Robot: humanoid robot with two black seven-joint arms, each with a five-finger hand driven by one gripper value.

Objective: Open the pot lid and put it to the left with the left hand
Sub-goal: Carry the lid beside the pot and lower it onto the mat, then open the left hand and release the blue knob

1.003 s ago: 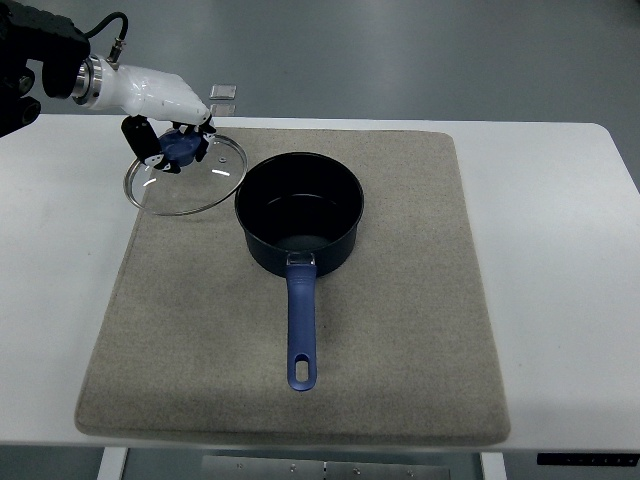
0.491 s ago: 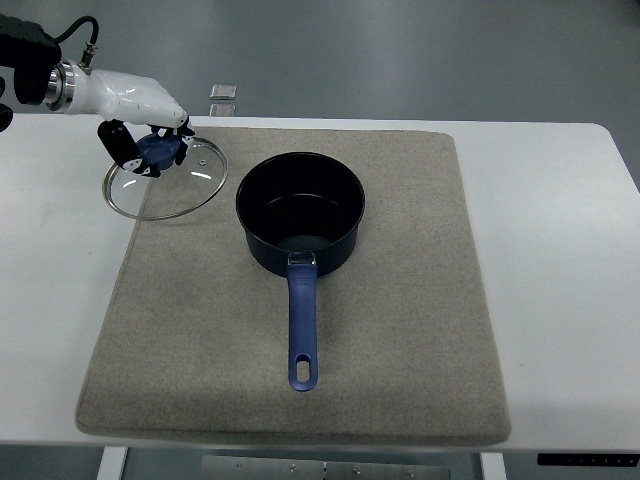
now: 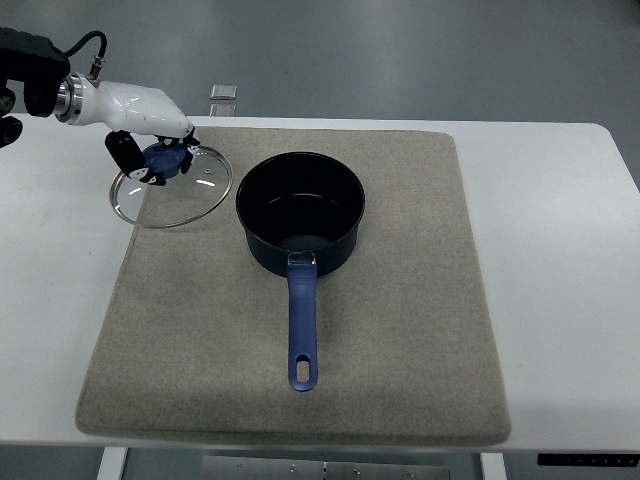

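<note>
Next, my left gripper lets go of the glass lid on the grey mat's far corner (image 3: 198,198), beside the dark blue pot.
A dark blue pot (image 3: 300,213) stands uncovered on the grey mat (image 3: 400,330), its blue handle (image 3: 302,330) pointing toward the near edge. Left of the pot is the glass lid (image 3: 185,195) with a metal rim, lying half over the mat's left edge. My left hand (image 3: 155,150), white with black fingers, comes in from the upper left and is shut on the lid's blue knob (image 3: 166,157). I cannot tell whether the lid rests on the surface or hangs just above it. The right arm does not show.
The white table (image 3: 560,250) carries the mat, with bare strips on the left and right. A small clear block (image 3: 224,93) lies at the table's far edge behind the lid.
The left hand carried the lid left away from the pot, then came back slightly right and lower. The pot has not moved.
</note>
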